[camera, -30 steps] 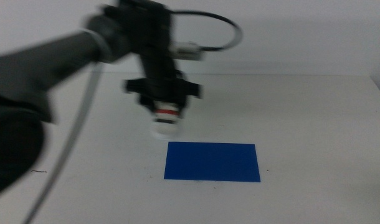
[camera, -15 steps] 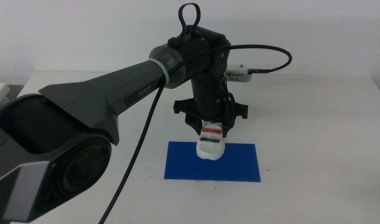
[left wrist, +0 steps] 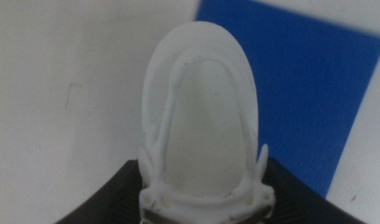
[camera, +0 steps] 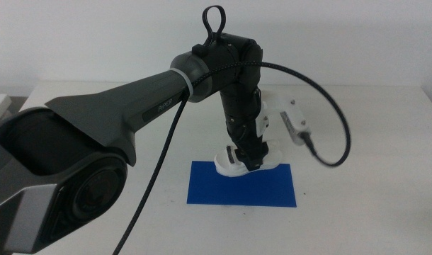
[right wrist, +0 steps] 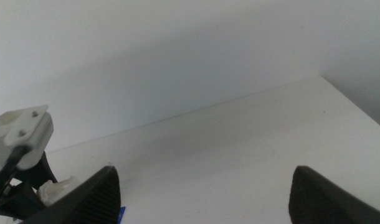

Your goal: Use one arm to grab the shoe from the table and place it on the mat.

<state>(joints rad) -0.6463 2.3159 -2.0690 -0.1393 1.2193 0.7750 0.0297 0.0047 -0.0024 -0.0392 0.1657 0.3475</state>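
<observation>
The white shoe, now crosswise at the mat's far edge, will be let go by my left gripper in the middle of the blue mat (camera: 239, 181).
My left arm (camera: 131, 106) reaches in from the left. Its gripper (camera: 248, 154) points down and is shut on the white shoe (camera: 226, 165), holding it crosswise at the far edge of the blue mat (camera: 241, 188). I cannot tell whether the sole touches the mat. In the left wrist view the shoe (left wrist: 199, 124) fills the middle, with the dark jaws pressed against both its sides. The mat (left wrist: 302, 81) lies under and beside it. My right gripper (right wrist: 205, 196) is open and empty, away from the shoe and out of the middle view.
The white table (camera: 365, 142) stretches to all sides of the mat. A black cable (camera: 336, 134) loops out to the right of the left wrist, with the white wrist camera (camera: 295, 122) beside it. That camera also shows in the right wrist view (right wrist: 19, 137).
The left gripper carried the shoe to the right and down to the mat's far edge. It then turned its wrist, so the shoe now lies crosswise.
</observation>
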